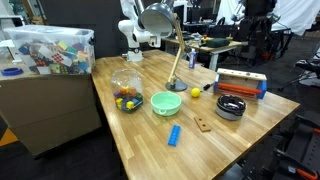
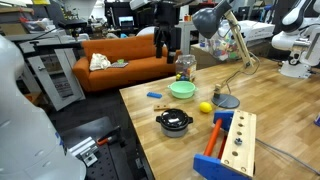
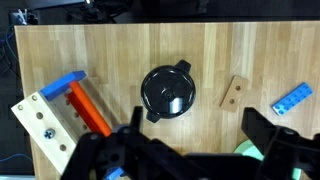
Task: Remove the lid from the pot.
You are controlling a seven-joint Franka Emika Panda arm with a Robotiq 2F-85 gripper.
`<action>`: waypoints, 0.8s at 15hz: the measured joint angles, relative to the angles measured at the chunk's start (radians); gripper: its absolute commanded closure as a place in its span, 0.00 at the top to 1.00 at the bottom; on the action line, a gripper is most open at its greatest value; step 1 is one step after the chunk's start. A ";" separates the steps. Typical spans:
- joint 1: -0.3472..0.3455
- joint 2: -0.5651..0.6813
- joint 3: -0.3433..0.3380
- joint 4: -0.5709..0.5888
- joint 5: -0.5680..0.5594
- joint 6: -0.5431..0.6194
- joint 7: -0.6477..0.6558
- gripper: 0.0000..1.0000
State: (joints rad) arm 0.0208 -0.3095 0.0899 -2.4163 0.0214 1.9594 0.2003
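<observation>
The robot's gripper will next move to the knob [image 1: 232, 100] [image 3: 175, 105] in the center of the pot's black lid and close there.
The small metal pot [image 3: 150, 112] stands on the wooden table with the round black lid [image 3: 167, 90] lying on it. It shows in both exterior views, pot [image 1: 230, 112] [image 2: 175, 128] and lid [image 1: 231, 102] [image 2: 175, 118]. My gripper [image 3: 193, 140] hangs high above the table, open and empty, its dark fingers spread wide at the bottom of the wrist view. The pot lies well ahead of the fingers, apart from them. In an exterior view the gripper [image 2: 165, 40] is up behind the green bowl, far from the pot.
A green bowl [image 1: 166, 102] [image 2: 182, 89] [image 3: 250, 150] lies under the gripper. Also on the table are a clear jar of coloured pieces [image 1: 126, 93], a yellow ball [image 1: 195, 92], a blue brick [image 3: 292, 99], a wooden piece [image 3: 234, 93], an orange-and-blue wooden toy [image 3: 60, 110] and a desk lamp [image 1: 160, 20].
</observation>
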 measured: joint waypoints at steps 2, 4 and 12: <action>0.000 0.030 -0.007 -0.001 0.021 0.053 -0.004 1.00; 0.000 0.083 -0.022 -0.004 0.054 0.101 -0.021 1.00; 0.000 0.268 -0.056 0.006 0.149 0.173 -0.062 1.00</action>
State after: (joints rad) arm 0.0206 -0.0418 0.0339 -2.4101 0.1704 2.1322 0.1384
